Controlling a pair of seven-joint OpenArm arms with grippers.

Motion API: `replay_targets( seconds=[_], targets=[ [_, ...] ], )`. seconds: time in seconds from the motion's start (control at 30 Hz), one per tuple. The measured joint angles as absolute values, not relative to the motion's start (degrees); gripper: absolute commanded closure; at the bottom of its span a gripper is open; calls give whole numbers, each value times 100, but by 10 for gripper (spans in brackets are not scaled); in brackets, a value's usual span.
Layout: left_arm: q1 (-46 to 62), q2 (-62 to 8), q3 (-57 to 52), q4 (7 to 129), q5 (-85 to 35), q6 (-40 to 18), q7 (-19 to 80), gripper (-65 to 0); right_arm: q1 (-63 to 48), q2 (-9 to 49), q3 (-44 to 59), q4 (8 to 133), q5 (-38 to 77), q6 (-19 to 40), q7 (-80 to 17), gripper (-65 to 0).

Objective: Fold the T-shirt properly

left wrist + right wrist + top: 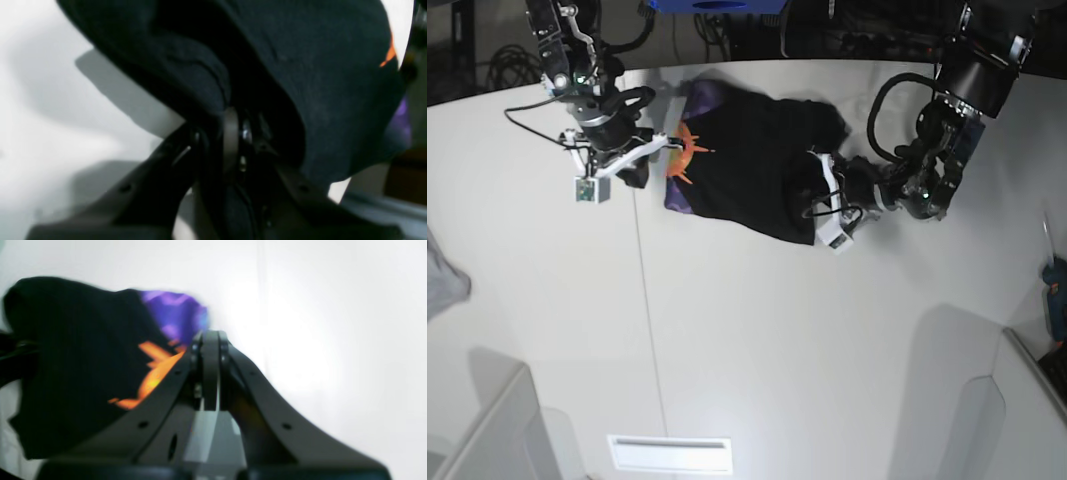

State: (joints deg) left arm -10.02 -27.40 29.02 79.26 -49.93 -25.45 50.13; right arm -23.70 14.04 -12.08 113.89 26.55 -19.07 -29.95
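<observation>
Next, I release the end of the black T-shirt with my left gripper on the white table (pixel 743 246), in front of the bunched cloth.
The black T-shirt (pixel 752 165) lies bunched at the far middle of the white table (pixel 757 330), with its purple and orange print (pixel 685 150) showing at its left edge. My left gripper (pixel 812 195) is at the shirt's right end. In the left wrist view its jaws (pixel 230 130) are shut on a thick fold of the black cloth (pixel 317 83). My right gripper (pixel 667 148) is at the shirt's printed left edge. In the right wrist view it (pixel 210 338) is shut, with the purple and orange print (pixel 156 366) right against its tips.
A small grey cloth (pixel 442 280) lies at the table's left edge. White bins stand at the front left (pixel 487 430) and front right (pixel 1027 400). A blue tool (pixel 1055 300) sits at the right edge. A blue object (pixel 717 5) is beyond the back edge.
</observation>
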Motion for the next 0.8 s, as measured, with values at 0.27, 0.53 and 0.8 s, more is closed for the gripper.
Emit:
replay_targets(
  seconds=[0.27, 0.53, 0.8],
  targets=[
    [-2161, -2958, 4742, 8005, -4032, -2611, 4862, 0, -2821, 910, -550, 11389, 2652, -1907, -3002, 0],
    [-2665, -2749, 5594, 8125, -2338, -3280, 4539, 0, -3146, 478, -16, 11389, 2650, -1909, -2998, 0],
    [-2744, -2362, 5623, 8145, -753, -4093, 4405, 0, -3216, 215, 5, 11371, 2652, -1907, -2995, 0]
  ],
)
